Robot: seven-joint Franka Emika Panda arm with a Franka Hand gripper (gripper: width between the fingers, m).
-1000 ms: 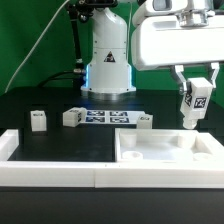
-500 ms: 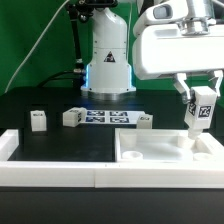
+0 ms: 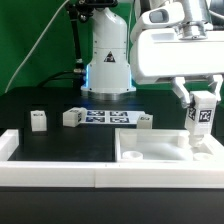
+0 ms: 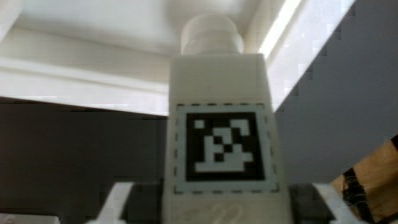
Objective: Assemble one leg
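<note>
My gripper is going to let go of the white leg only after lowering it into the white panel's corner socket (image 3: 204, 153) (image 4: 210, 38) near the front rail.
My gripper (image 3: 202, 100) is shut on a white leg (image 3: 203, 122) with a black-and-white marker tag, held upright at the exterior view's right. The leg's lower end hangs just over the front right corner of the large white panel (image 3: 160, 150). In the wrist view the leg (image 4: 222, 120) fills the middle, tag facing the camera, between my two fingers (image 4: 121, 203), with its rounded tip pointing at the panel's rim (image 4: 89, 75). Three more legs lie on the black table: one at the left (image 3: 38, 121), one near the marker board (image 3: 72, 117), one by the panel's back edge (image 3: 145, 122).
The marker board (image 3: 105, 118) lies flat in front of the robot base (image 3: 108, 60). A white L-shaped rail (image 3: 50, 170) runs along the table's front and left. A green backdrop stands behind.
My gripper has carried the leg a little further to the exterior view's right and lower, toward the panel's front right corner. The loose legs have not moved.
</note>
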